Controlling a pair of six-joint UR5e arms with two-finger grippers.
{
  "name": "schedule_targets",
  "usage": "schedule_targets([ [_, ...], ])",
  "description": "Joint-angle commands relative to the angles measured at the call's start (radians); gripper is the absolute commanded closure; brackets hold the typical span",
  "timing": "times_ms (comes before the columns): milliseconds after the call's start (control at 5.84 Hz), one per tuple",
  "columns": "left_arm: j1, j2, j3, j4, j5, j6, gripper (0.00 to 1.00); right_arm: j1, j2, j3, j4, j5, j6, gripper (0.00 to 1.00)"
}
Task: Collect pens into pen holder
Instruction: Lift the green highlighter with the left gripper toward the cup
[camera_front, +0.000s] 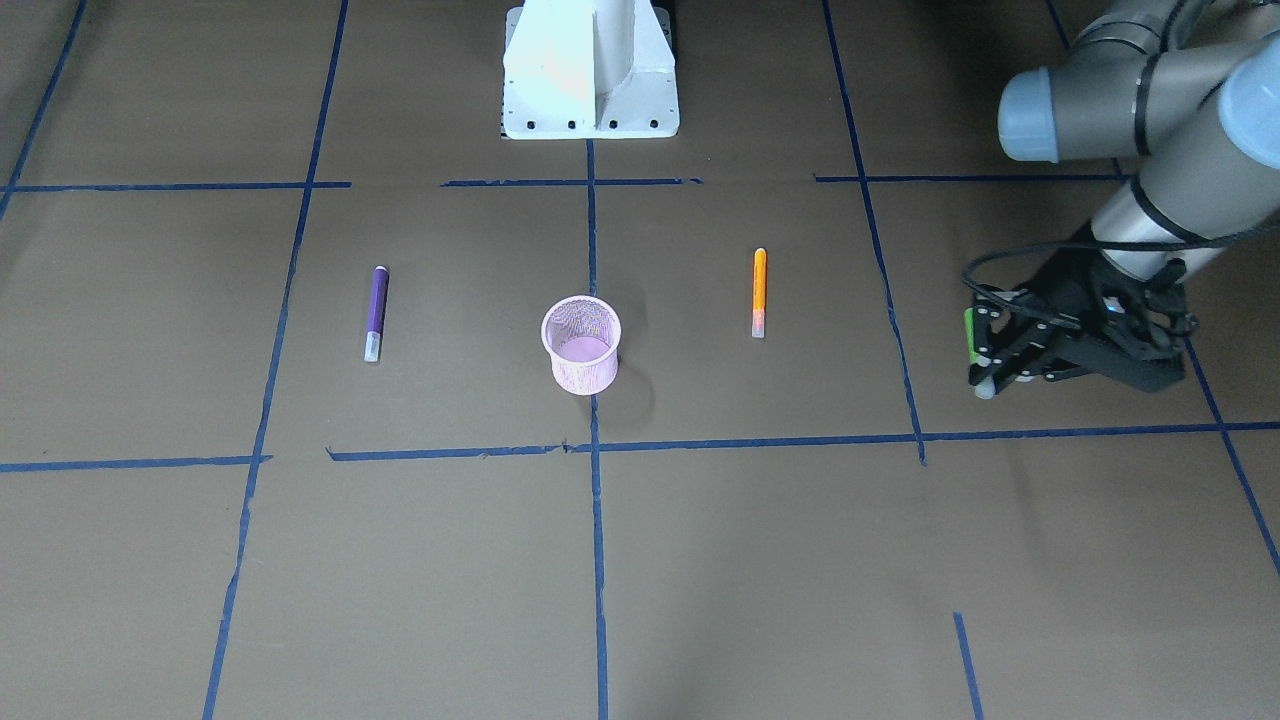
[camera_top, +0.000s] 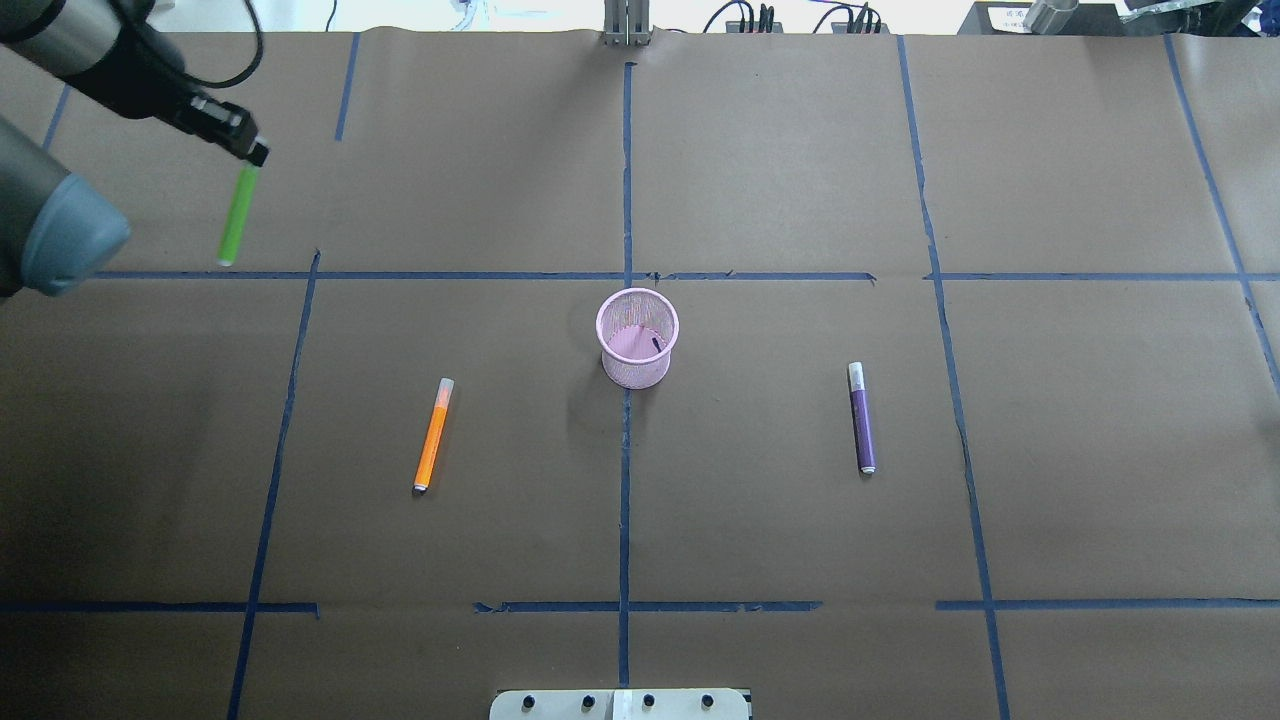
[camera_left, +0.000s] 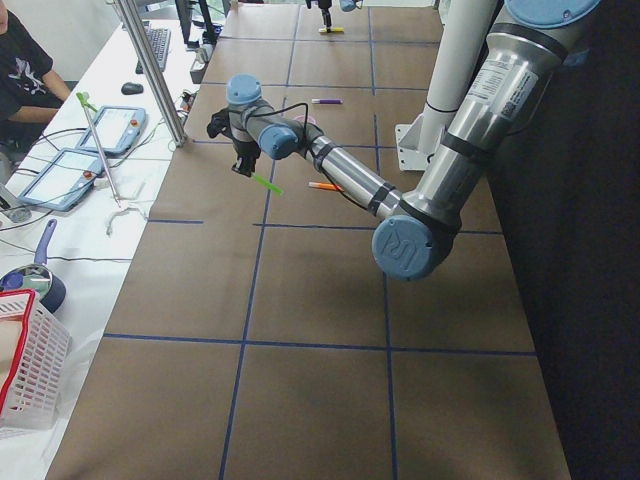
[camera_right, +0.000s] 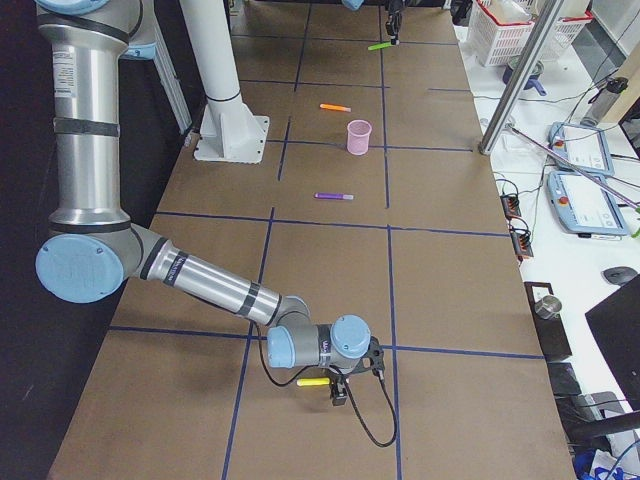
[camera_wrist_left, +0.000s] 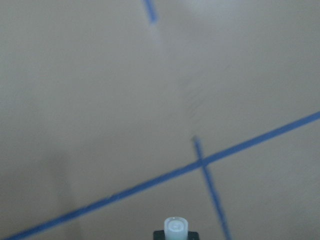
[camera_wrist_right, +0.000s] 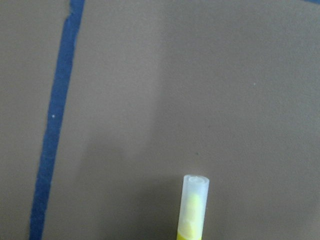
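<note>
Next, I release the green pen with my left gripper inside the pink mesh pen holder (camera_front: 578, 347) between the orange and purple pens.
The pink mesh pen holder (camera_front: 585, 372) (camera_top: 635, 370) stands upright at the table's middle. The orange pen (camera_front: 759, 292) (camera_top: 432, 435) and the purple pen (camera_front: 376, 312) (camera_top: 862, 417) lie flat on either side of it, apart from it. My left gripper (camera_front: 985, 350) (camera_top: 255, 150) is shut on the green pen (camera_top: 237, 215), held above the table far out on my left; its pale cap (camera_wrist_left: 176, 227) shows in the left wrist view. My right gripper (camera_right: 340, 385) is low at the table's far right end beside a yellow pen (camera_wrist_right: 192, 207); I cannot tell whether it is open or shut.
The white robot base (camera_front: 590, 70) stands at the table's robot-side edge. Blue tape lines grid the brown table. Off the operators' edge are a metal post (camera_right: 520, 70), tablets (camera_right: 585, 205) and a white basket (camera_left: 25, 370).
</note>
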Motion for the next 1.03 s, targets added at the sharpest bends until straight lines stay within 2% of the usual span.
schedule_targets([
  [0,0.100,-0.079,0.013,-0.202,0.080,-0.255,1.00,0.000,0.000,0.002,0.000,0.000,0.000,0.00],
  [171,0.184,-0.096,0.015,-0.295,0.192,-0.348,1.00,0.000,0.000,0.003,0.000,0.000,0.000,0.00],
  [343,0.296,-0.144,0.036,-0.367,0.360,-0.428,1.00,0.000,0.000,0.004,0.000,0.000,0.000,0.00],
  [514,0.373,-0.222,0.126,-0.475,0.480,-0.503,1.00,0.000,0.000,0.004,0.000,0.000,0.000,0.00],
  [685,0.420,-0.254,0.180,-0.542,0.551,-0.519,1.00,0.000,0.000,0.003,0.000,0.000,0.000,0.00],
  [856,0.425,-0.261,0.180,-0.555,0.553,-0.521,1.00,0.000,0.000,0.004,0.000,0.000,0.000,0.00],
])
